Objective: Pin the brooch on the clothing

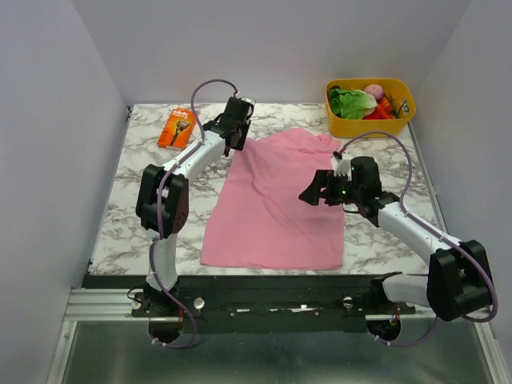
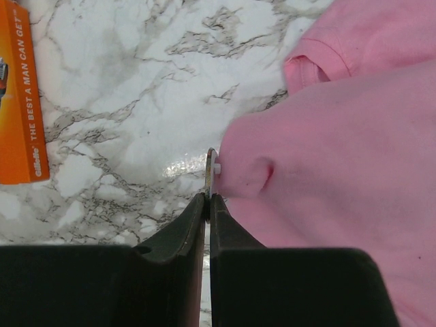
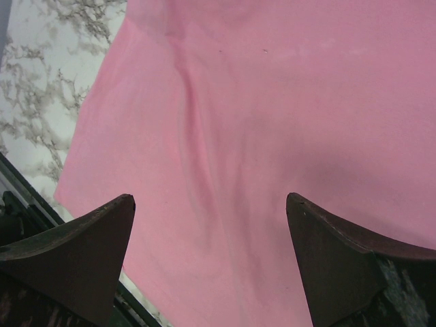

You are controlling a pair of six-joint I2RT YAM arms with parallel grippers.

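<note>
The hem corner (image 1: 338, 262) of the pink T-shirt, at the table's front edge on the yellow bin's side, will be gripped by my right gripper.
The clothing (image 1: 276, 200) is a pink T-shirt lying flat on the marble table; it also fills the right wrist view (image 3: 272, 102). At its left shoulder edge my left gripper (image 1: 231, 146) points down. In the left wrist view the brooch (image 2: 210, 169) shows edge-on as a thin disc, pinched at the tips of the left gripper (image 2: 208, 197) and pressed against a bulge of the shirt's fabric (image 2: 327, 177). My right gripper (image 1: 316, 193) hovers over the shirt's right side, wide open (image 3: 211, 204), with nothing between its fingers.
An orange rectangular package (image 1: 176, 128) lies at the table's back left, also visible at the left edge of the left wrist view (image 2: 20, 102). A yellow bin (image 1: 370, 126) with toy vegetables stands at the back right. White walls enclose the table.
</note>
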